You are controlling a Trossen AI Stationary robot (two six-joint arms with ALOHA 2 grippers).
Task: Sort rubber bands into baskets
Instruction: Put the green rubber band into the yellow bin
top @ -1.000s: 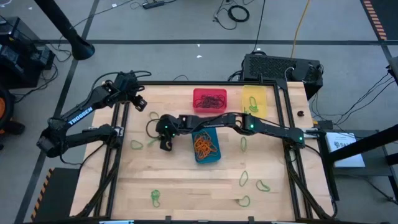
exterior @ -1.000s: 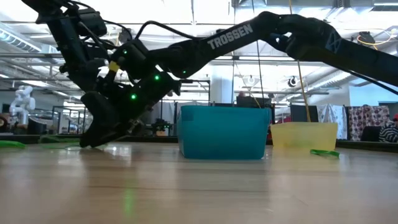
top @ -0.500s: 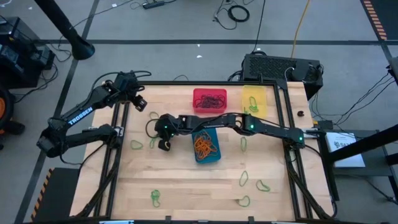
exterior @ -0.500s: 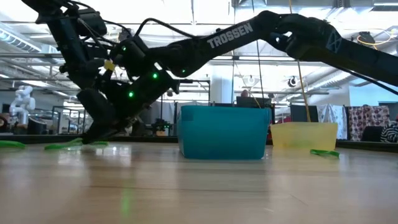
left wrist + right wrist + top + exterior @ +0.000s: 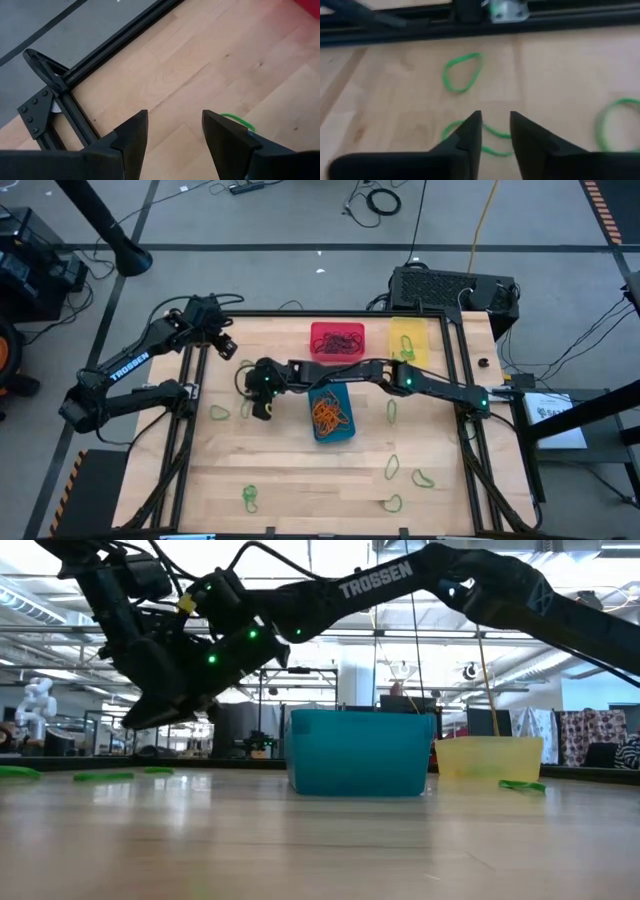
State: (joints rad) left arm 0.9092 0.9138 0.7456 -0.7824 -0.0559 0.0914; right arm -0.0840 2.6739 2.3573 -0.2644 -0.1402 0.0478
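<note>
My right gripper's narrow-set fingers hang empty above the green rubber band lying flat. I need to open them, lower to the wood and pinch the rubber band's end [image 5: 496, 151].
Three baskets stand on the wooden table: a red one [image 5: 337, 342] with dark rubber bands, a yellow one [image 5: 409, 340], and a blue one [image 5: 331, 413] holding orange bands. Green rubber bands lie loose on the wood, one [image 5: 462, 72] ahead of my right gripper [image 5: 495, 127] and one [image 5: 492, 145] under its fingertips. That gripper hangs above the table to the left of the blue basket [image 5: 362, 752], its fingers a little apart with a green band showing on the wood between them. My left gripper [image 5: 175, 130] waits open over the far left corner, a green band [image 5: 235, 120] just beyond it.
More green bands lie at the left [image 5: 219, 413], near the front edge [image 5: 249, 498] and at the right front [image 5: 422, 478]. A black frame rail [image 5: 125, 40] borders the table. The right arm [image 5: 400, 378] reaches across the table over the blue basket.
My right gripper has risen from the tabletop, where its fingertips rested a second ago, and has tipped more level. The green bands under it have stayed on the wood.
</note>
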